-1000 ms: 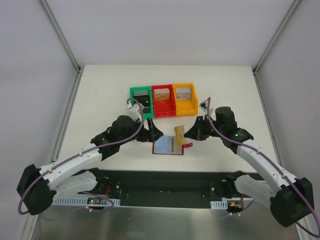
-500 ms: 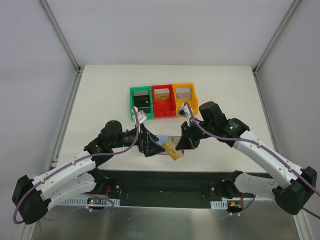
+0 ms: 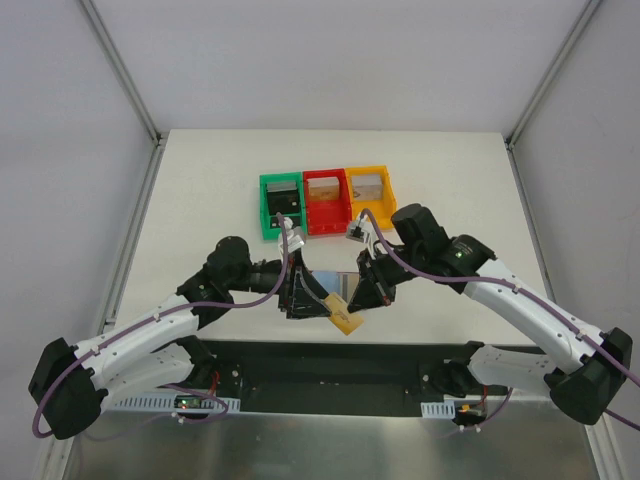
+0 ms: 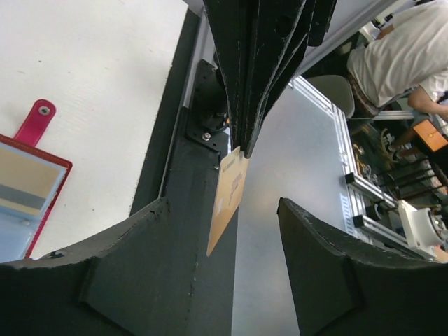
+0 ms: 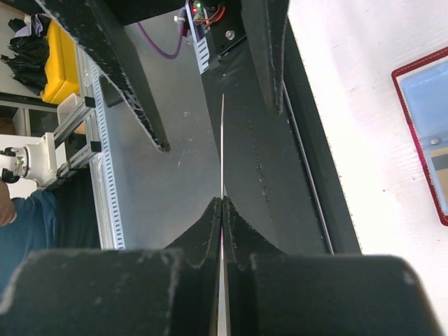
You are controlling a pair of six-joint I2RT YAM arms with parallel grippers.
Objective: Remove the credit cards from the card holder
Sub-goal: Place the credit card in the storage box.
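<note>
The robot's right gripper pinches the credit card at one end, so the left gripper will hold it while the right gripper takes it closer to its middle (image 4: 227,196).
The dark red card holder (image 4: 31,175) lies open on the white table, snap tab out, with a pale blue and tan card showing in its pocket. In the top view it (image 3: 340,277) is mostly hidden under both grippers. My right gripper (image 3: 360,298) is shut on a tan-orange credit card (image 3: 344,314) and holds it in the air over the table's near edge. The card is edge-on in the right wrist view (image 5: 222,140) and hangs from the right fingers in the left wrist view (image 4: 227,199). My left gripper (image 4: 222,259) is open, its jaws on either side of that card without touching it.
Green (image 3: 282,205), red (image 3: 326,200) and orange (image 3: 369,195) bins stand in a row behind the grippers. The black base rail (image 4: 185,210) and a metal shelf lie just below the table's near edge.
My right gripper has carried the tan card from beside the holder toward the near edge. My left gripper has swung in so that its open jaws now flank the card.
</note>
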